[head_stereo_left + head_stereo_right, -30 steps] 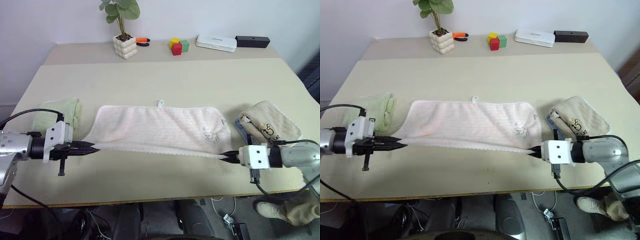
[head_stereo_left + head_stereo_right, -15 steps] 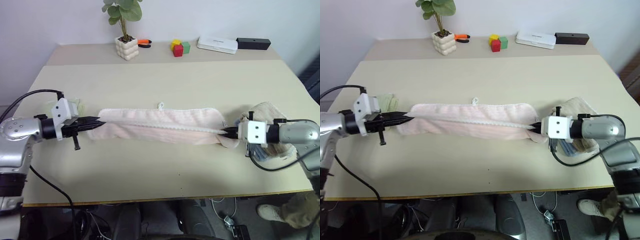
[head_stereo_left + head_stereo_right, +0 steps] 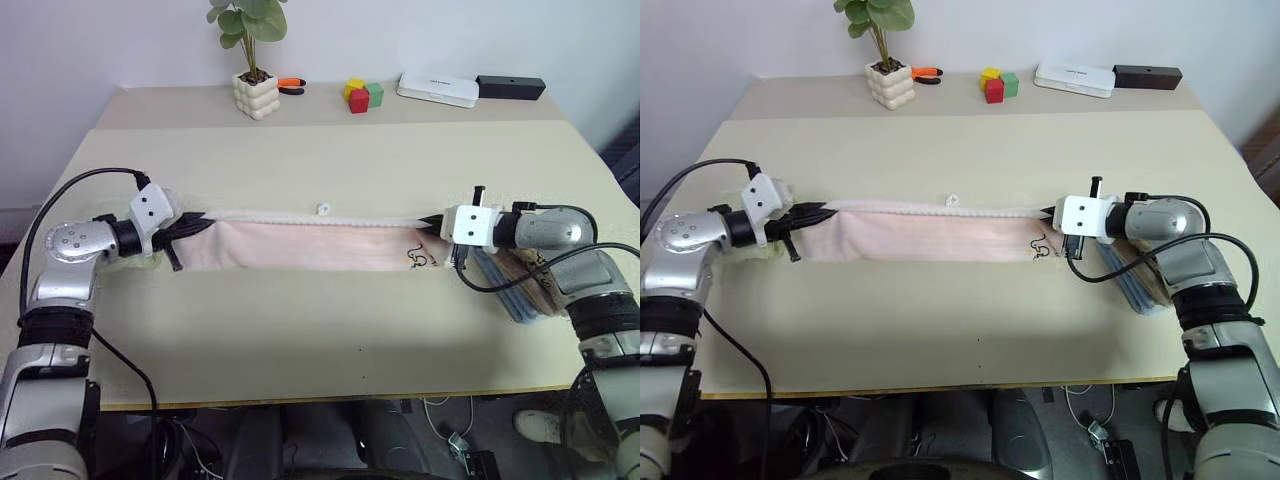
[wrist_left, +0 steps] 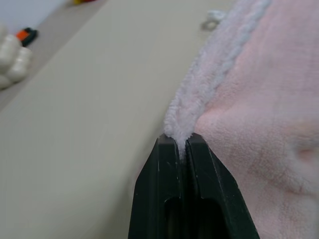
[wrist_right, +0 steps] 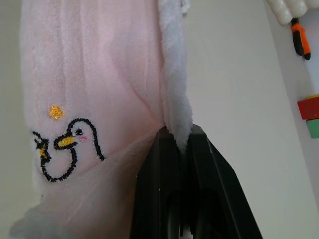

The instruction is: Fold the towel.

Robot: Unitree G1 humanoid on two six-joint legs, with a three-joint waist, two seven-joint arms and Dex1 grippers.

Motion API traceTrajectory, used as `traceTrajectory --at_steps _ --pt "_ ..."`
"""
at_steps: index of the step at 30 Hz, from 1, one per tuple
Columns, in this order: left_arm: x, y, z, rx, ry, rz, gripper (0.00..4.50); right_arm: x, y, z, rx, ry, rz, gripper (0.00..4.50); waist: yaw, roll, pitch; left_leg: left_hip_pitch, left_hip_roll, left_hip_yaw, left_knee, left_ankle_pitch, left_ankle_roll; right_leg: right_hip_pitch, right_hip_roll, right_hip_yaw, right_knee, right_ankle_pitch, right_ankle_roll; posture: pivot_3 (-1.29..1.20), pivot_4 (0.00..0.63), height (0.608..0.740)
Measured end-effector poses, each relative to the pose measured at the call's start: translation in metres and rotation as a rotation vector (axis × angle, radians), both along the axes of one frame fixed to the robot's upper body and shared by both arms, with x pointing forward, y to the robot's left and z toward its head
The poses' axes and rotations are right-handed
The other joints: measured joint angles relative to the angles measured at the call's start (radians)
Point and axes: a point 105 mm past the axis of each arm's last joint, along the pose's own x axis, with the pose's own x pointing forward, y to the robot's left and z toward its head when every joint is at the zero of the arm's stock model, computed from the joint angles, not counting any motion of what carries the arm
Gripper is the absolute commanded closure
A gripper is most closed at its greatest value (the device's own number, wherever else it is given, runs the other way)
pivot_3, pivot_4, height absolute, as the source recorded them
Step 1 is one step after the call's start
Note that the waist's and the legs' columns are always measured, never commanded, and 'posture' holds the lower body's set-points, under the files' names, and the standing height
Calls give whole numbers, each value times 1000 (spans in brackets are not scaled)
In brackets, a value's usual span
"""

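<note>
Next, the left gripper releases the pink towel's corner on the towel's far edge (image 3: pixel 217 220), toward the light green towel.
The pale pink towel (image 3: pixel 310 243) hangs stretched between my two grippers over the middle of the table, its top edge taut and its lower part resting on the tabletop. A small white loop (image 3: pixel 322 209) sits on the far edge, and a duck motif (image 5: pixel 67 147) marks the right corner. My left gripper (image 3: pixel 200 221) is shut on the towel's left corner (image 4: pixel 179 132). On the opposite side, my right gripper (image 3: pixel 428 222) is shut on the right corner (image 5: pixel 177 124).
A light green towel (image 3: pixel 135 255) lies under my left arm, and a tan towel (image 3: pixel 530 275) on a blue cloth lies under my right arm. At the far edge stand a potted plant (image 3: pixel 250 75), coloured blocks (image 3: pixel 362 94), a white box (image 3: pixel 433 88) and a black box (image 3: pixel 511 86).
Both grippers have carried the towel's near edge away from me toward the far edge, so the spread towel is now doubled into a narrow band.
</note>
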Motion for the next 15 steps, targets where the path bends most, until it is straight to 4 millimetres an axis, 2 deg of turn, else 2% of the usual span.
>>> traceTrajectory --at_steps 6,9,15 --pt "12 -7 -10 17 -7 19 4500 8 -4 -2 -53 -36 -19 4434 -1 0 0 0 0 0 0 0 0 0 0 0 0 0 0 0 150 740" --pt "12 -7 -22 28 30 23 4500 10 -4 -5 -50 -29 -27 4434 -4 0 0 0 0 0 0 0 0 0 0 0 1 0 0 0 150 740" --pt "10 -8 -24 42 32 9 4500 11 -4 -5 -60 -23 -31 4434 -1 0 0 0 0 0 0 0 0 0 0 0 1 0 0 0 150 740"
